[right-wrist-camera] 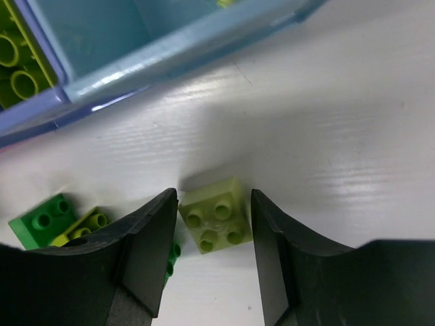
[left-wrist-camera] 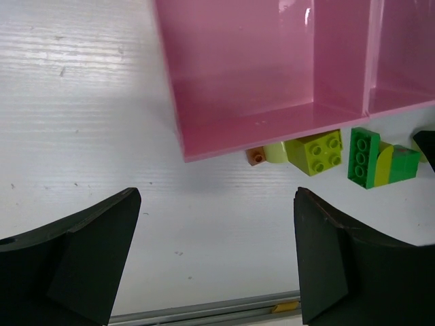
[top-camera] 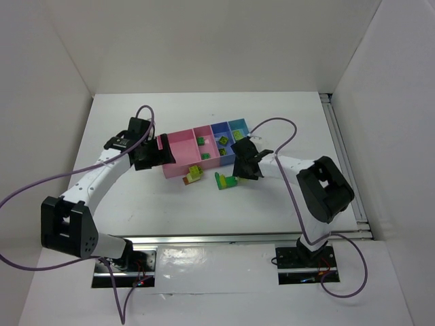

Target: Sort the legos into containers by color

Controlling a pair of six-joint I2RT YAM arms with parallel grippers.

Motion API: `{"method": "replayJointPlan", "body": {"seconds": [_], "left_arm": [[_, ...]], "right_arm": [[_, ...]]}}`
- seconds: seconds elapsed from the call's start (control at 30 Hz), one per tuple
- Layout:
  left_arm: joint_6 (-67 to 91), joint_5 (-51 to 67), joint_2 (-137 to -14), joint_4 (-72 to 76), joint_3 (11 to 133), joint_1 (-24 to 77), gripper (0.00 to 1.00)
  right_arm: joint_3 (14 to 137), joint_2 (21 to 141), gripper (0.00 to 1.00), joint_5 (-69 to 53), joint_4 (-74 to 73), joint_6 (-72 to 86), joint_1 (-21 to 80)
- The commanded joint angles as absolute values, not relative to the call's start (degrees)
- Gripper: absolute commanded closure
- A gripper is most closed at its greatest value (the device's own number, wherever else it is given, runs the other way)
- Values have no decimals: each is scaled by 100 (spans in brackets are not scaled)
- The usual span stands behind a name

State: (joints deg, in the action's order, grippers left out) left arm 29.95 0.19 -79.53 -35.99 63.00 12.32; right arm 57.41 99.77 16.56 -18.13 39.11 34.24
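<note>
The robot's left gripper needs to close on the orange lego (top-camera: 185, 181) (left-wrist-camera: 255, 156) at the end of the lime lego stack, beside the large pink compartment.
The containers are one tray with a large pink (top-camera: 178, 153), a narrow pink (top-camera: 206, 146), a periwinkle (top-camera: 221, 139) and a light blue compartment (top-camera: 238, 129). Loose legos lie on the table in front of it. My right gripper (right-wrist-camera: 213, 198) is open and stands narrowly astride a pale yellow-green lego (right-wrist-camera: 216, 216) that rests on the table. Its left finger touches the lego's corner and a small gap shows at the right finger. My left gripper (left-wrist-camera: 217, 204) is wide open over bare table near the large pink compartment's front wall (left-wrist-camera: 258, 129), holding nothing.
By the pink wall lie an orange lego (left-wrist-camera: 256, 157), a lime lego (left-wrist-camera: 318, 151) and a dark green lego (left-wrist-camera: 362, 156). More green legos (right-wrist-camera: 41, 221) lie left of my right gripper. A lime lego (right-wrist-camera: 17, 68) sits in the periwinkle compartment. A metal rail (left-wrist-camera: 204, 309) runs along the near edge.
</note>
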Motion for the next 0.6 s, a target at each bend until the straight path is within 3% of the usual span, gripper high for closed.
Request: {"method": "replayJointPlan", "body": {"seconds": [0.0, 0.17, 0.4, 0.5, 0.57], "left_arm": [[2883, -183, -7963, -3638, 6548, 1511, 6], [3181, -132, -8138, -3639, 6548, 2003, 7], [3830, -631, -8595, -3804, 6688, 2724, 9], [4314, -711, -8832, -3858, 6837, 2926, 9], [4578, -712, -8903, -3858, 6838, 3058, 10]], "right_arm": [[5547, 9625, 46, 1714, -1846, 3911, 3401], [5353, 9247, 51, 1907, -2082, 3911, 3401], [5282, 9070, 45, 1846, -2136, 3797, 3401], [5282, 9123, 56, 1915, -2197, 3797, 3401], [5282, 8992, 56, 1916, -2197, 3797, 3401]]}}
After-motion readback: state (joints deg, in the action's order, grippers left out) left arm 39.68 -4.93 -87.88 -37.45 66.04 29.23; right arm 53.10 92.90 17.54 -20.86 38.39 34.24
